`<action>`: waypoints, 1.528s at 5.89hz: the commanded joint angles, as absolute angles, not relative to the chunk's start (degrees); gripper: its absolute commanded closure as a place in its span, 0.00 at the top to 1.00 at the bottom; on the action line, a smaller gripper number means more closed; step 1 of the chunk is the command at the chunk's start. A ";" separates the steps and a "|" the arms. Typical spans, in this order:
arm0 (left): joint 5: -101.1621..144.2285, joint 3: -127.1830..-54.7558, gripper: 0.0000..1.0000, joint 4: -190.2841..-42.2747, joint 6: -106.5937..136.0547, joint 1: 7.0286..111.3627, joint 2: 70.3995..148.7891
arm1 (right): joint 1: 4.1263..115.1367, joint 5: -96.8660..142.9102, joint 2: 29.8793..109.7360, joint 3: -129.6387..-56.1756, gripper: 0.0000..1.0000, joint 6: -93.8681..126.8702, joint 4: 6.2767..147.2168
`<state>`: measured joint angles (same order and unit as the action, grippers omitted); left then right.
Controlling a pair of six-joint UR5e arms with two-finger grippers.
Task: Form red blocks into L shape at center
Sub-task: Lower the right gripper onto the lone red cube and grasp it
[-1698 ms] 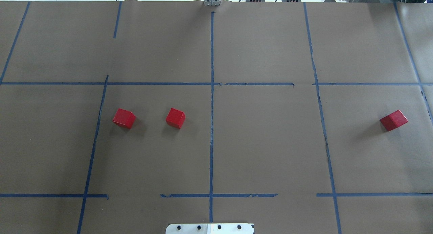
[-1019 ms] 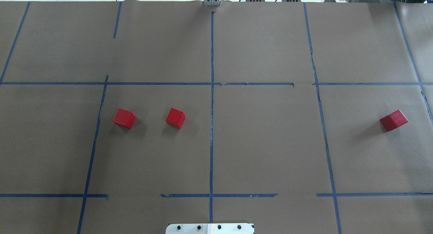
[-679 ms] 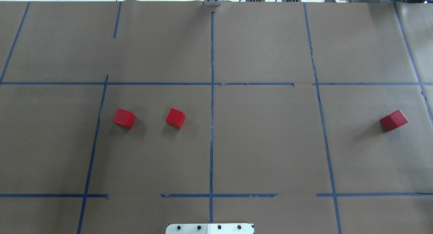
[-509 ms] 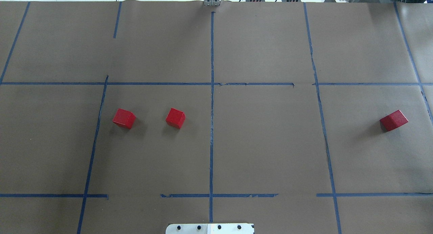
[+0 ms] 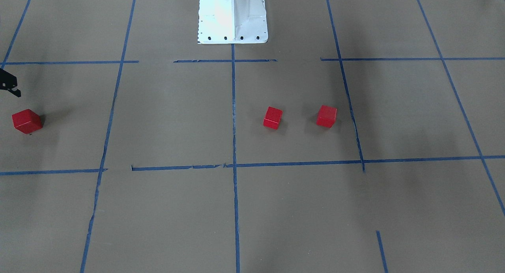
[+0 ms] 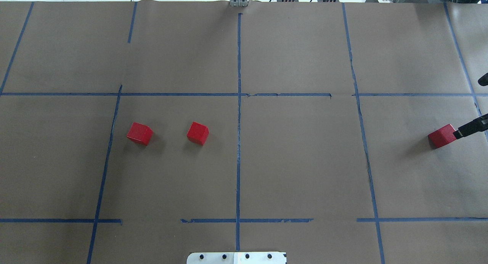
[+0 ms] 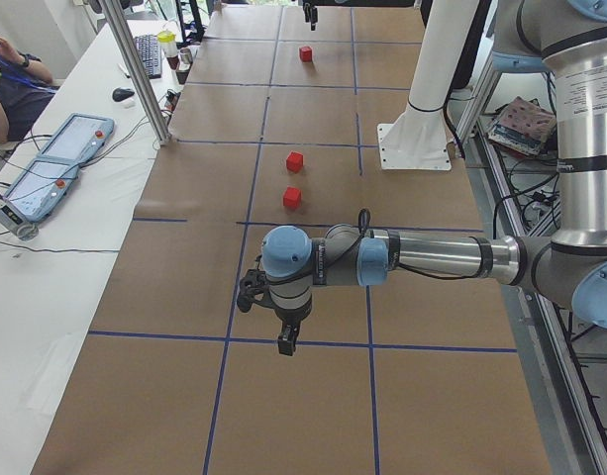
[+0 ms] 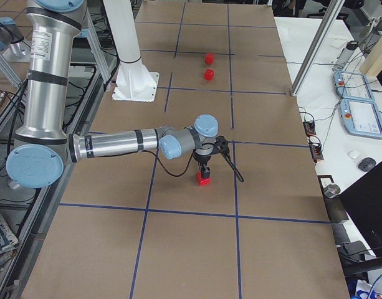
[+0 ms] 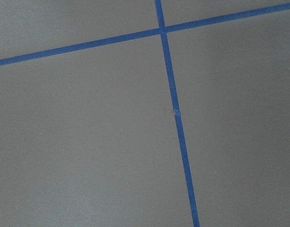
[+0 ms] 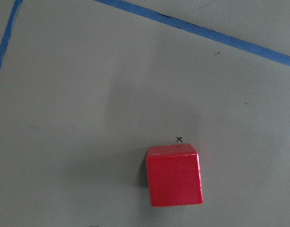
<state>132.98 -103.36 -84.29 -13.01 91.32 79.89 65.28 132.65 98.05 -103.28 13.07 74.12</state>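
Observation:
The lone red block sits far apart from the other red blocks. Next, my right gripper closes on the opposite sides of the lone red block [image 5: 27,121] [image 10: 174,178].
Three red blocks lie on the brown paper. Two sit left of the center tape line [image 6: 238,157] in the overhead view, right of it in the front view [image 5: 326,116] [image 5: 273,118]. The third [image 6: 441,136] [image 5: 27,121] lies far right, apart from them. My right gripper [image 6: 468,108] is open over it, one finger [image 6: 471,127] at the block's outer edge; the right wrist view shows the block [image 10: 174,181] below. My left gripper [image 7: 283,341] hangs over bare paper at the left end; I cannot tell whether it is open. The center [image 6: 289,157] holds no block.
The white robot base [image 5: 232,16] stands at the near middle edge of the table. An aluminium post [image 7: 145,79] and a side table with control tablets [image 7: 60,163] stand beyond the far edge. A person's arm [image 7: 6,89] shows there.
My right gripper's fingers have come into the overhead view at the right edge, beside the far-right block. The three blocks have not moved.

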 commanded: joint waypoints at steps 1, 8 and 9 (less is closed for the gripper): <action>132.98 -103.27 1.00 -84.29 -13.01 91.32 79.89 | 63.55 132.10 94.85 -98.81 1.00 13.98 73.56; 132.98 -103.45 1.00 -84.29 -13.01 91.32 79.89 | 58.10 126.91 91.23 -91.40 0.71 13.45 73.48; 133.07 -103.45 1.00 -84.29 -13.01 91.32 79.89 | 58.10 126.91 91.23 -91.49 0.35 13.45 73.48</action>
<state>133.02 -103.42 -84.29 -13.01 91.32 79.89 58.18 126.99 91.21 -91.41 13.49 73.49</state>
